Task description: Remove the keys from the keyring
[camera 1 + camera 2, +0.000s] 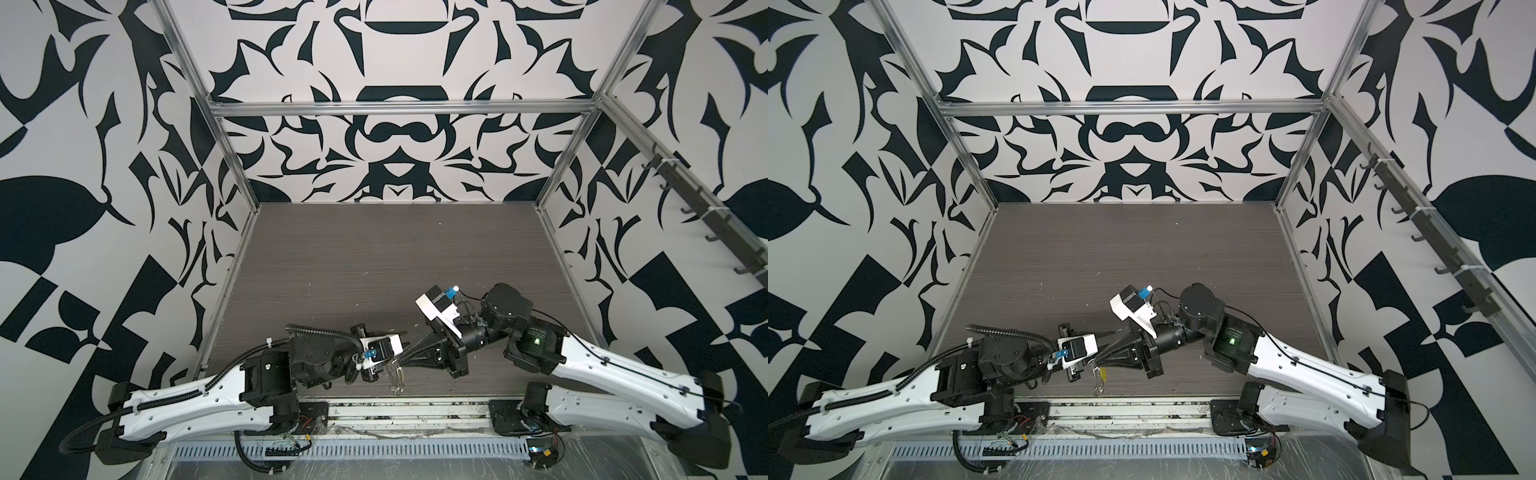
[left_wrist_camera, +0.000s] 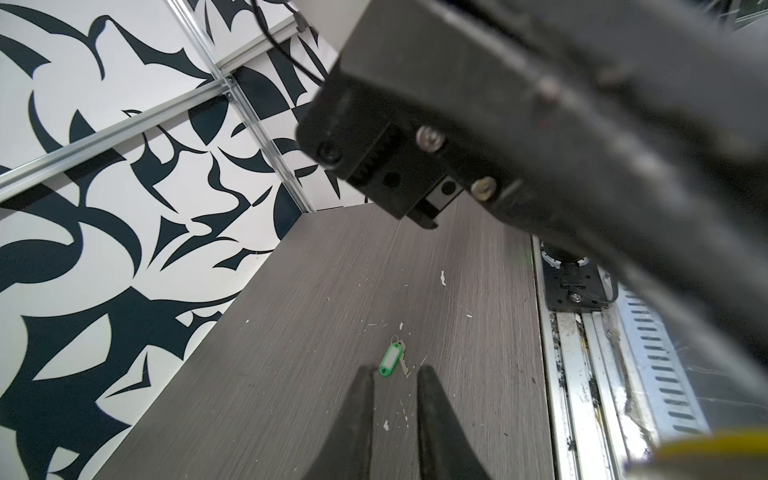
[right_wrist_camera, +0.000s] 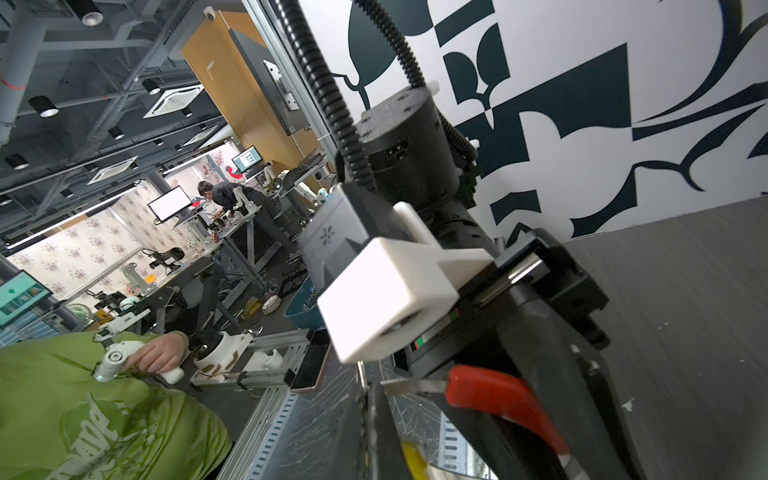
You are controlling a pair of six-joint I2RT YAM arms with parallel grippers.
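The keyring's red section sits outside the left gripper's finger, so the left gripper needs to back away and take the keyring's thin metal band [image 3: 409, 386] beside the right gripper's fingers.
The keyring hangs between the two arms near the table's front in both top views [image 1: 397, 376] [image 1: 1099, 381]. In the right wrist view its red section [image 3: 494, 397] curves against a black finger of the left gripper. Its thin metal band runs into the tips of my right gripper [image 3: 368, 384], whose fingers are pressed together on it. A key with a yellow tag [image 3: 415, 457] [image 1: 1103, 375] hangs on the hoop just below. A key with a green tag [image 2: 390, 360] lies loose on the table. My left gripper [image 2: 394, 370] hovers above it, fingers apart with only table between them.
The dark wood-grain table [image 1: 374, 257] carries white flecks and scratches. A metal rail [image 2: 573, 374] and a slotted strip run along its front edge. Patterned walls with aluminium posts close the back and both sides. The right arm's gripper body [image 2: 415, 137] hangs close above the left gripper.
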